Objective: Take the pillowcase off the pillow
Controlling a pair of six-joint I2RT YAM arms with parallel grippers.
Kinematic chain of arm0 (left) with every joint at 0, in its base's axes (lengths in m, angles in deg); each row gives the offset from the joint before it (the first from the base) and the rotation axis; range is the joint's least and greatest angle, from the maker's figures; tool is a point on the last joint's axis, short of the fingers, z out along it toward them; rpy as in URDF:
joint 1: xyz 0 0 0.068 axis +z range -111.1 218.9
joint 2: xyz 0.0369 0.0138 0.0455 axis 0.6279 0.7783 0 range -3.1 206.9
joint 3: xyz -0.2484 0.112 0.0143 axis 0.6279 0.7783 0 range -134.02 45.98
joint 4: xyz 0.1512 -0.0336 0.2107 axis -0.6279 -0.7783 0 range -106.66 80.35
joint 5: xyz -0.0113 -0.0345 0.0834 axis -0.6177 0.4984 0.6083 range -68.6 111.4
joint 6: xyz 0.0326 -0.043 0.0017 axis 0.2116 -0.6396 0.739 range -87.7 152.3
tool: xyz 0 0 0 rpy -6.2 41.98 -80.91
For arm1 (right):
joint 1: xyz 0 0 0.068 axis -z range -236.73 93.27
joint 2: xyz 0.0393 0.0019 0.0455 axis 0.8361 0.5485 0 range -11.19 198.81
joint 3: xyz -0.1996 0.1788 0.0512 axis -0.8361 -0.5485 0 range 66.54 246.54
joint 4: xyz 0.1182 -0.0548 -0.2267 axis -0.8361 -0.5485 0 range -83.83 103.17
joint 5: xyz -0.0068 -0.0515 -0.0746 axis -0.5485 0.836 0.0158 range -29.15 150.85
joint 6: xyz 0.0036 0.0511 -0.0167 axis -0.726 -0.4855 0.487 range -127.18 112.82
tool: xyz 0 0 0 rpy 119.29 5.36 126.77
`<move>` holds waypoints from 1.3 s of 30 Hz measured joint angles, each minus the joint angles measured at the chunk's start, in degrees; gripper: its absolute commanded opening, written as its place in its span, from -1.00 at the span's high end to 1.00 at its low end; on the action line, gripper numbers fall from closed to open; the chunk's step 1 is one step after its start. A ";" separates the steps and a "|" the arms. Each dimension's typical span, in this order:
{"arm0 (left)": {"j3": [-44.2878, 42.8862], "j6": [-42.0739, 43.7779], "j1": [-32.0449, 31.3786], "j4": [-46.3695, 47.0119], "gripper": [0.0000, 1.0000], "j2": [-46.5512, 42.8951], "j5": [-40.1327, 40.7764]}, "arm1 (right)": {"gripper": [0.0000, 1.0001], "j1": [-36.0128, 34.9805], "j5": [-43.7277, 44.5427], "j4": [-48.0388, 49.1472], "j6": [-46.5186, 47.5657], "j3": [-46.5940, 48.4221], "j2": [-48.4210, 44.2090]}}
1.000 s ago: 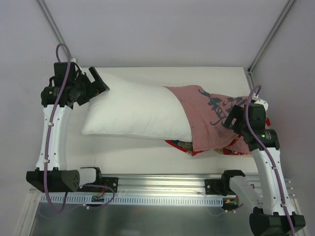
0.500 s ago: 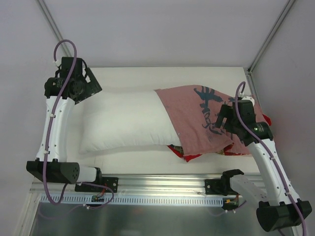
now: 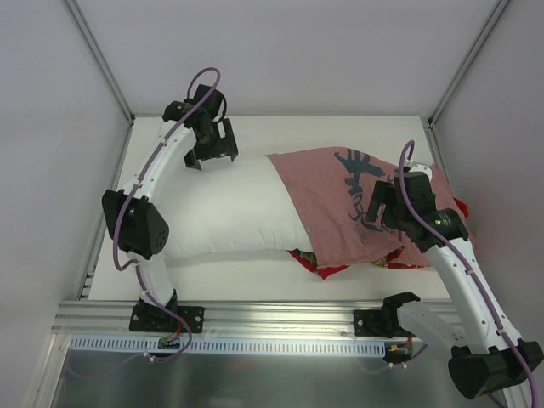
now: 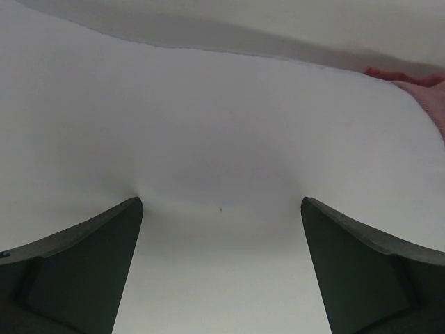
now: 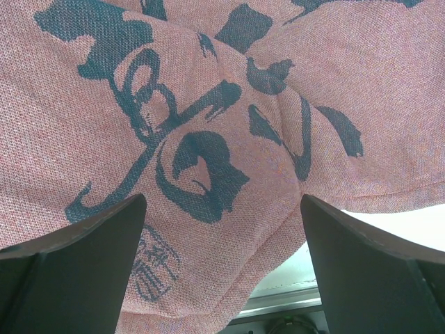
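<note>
Next, I close my right gripper on the far edge of the dusty-pink pillowcase point(image 3: 332, 153), beside the dark-blue calligraphy nearest its opening.
The white pillow point(image 3: 221, 200) lies across the table, its right half inside the dusty-pink pillowcase point(image 3: 340, 204) with dark-blue calligraphy. Red patterned reverse cloth point(image 3: 327, 265) sticks out under the near edge. My left gripper point(image 3: 212, 151) is open over the pillow's far edge, left of the pillowcase's mouth. In the left wrist view the left gripper point(image 4: 221, 202) has only white pillow point(image 4: 222, 125) between its fingers, with a bit of pink cloth point(image 4: 434, 97) at the right. My right gripper point(image 3: 374, 204) is open over the pillowcase point(image 5: 222, 125), holding nothing.
The white table point(image 3: 255, 272) ends at a metal rail point(image 3: 280, 327) along the near side. White walls and frame posts point(image 3: 98, 59) close in the back and sides. The table's edge shows past the cloth in the right wrist view point(image 5: 361, 243).
My left arm has let go of the pillow's left end and swung right to its far edge. The pillow and pillowcase shifted left and settled flat. The right gripper moved slightly left.
</note>
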 measured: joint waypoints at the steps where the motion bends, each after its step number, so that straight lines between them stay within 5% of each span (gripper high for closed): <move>1: -0.02 -0.63 -0.22 -0.31 -0.98 1.81 0.00 | -0.97 -0.17 0.15 -0.02 -0.09 0.00 0.00; 6: 2.10 -2.86 -3.43 -0.68 -0.97 8.35 2.95 | -0.98 -1.79 0.57 -0.07 -0.42 0.20 0.28; 7: 3.13 -3.28 -4.02 -0.09 -0.78 8.79 3.74 | -0.99 -2.16 0.68 -0.09 -0.42 0.48 0.61; 9: 5.11 -3.67 -4.74 1.33 0.60 8.96 4.33 | -0.93 -2.82 0.85 -0.39 -0.35 1.57 1.77; 10: 6.05 -3.76 -4.96 1.95 1.00 8.68 4.48 | -0.93 -3.08 0.92 -0.46 -0.15 2.40 2.73; 19: 12.68 -3.67 -5.62 5.03 1.00 -1.09 2.60 | -0.93 -3.15 -1.40 -1.40 2.64 19.17 18.62; 30: 18.64 -2.97 -6.88 4.90 1.00 -9.09 -2.01 | -0.97 -3.61 -17.05 1.27 -0.20 42.29 47.63; 33: 18.69 -2.60 -7.32 4.92 1.00 -9.14 -1.95 | -0.67 -4.55 -19.10 1.57 -1.18 45.03 53.90; 35: 18.97 -2.38 -7.72 5.07 1.00 -9.35 -1.86 | -0.15 -4.61 -19.69 1.40 -1.70 45.92 56.74; 36: 19.19 -2.27 -7.85 5.11 1.00 -9.57 -1.81 | 0.35 -4.33 -19.82 1.33 -1.90 46.34 57.79; 39: 20.15 -2.19 -8.00 5.09 1.00 -10.82 -1.86 | 0.98 -2.78 -20.57 0.61 -2.89 47.91 59.23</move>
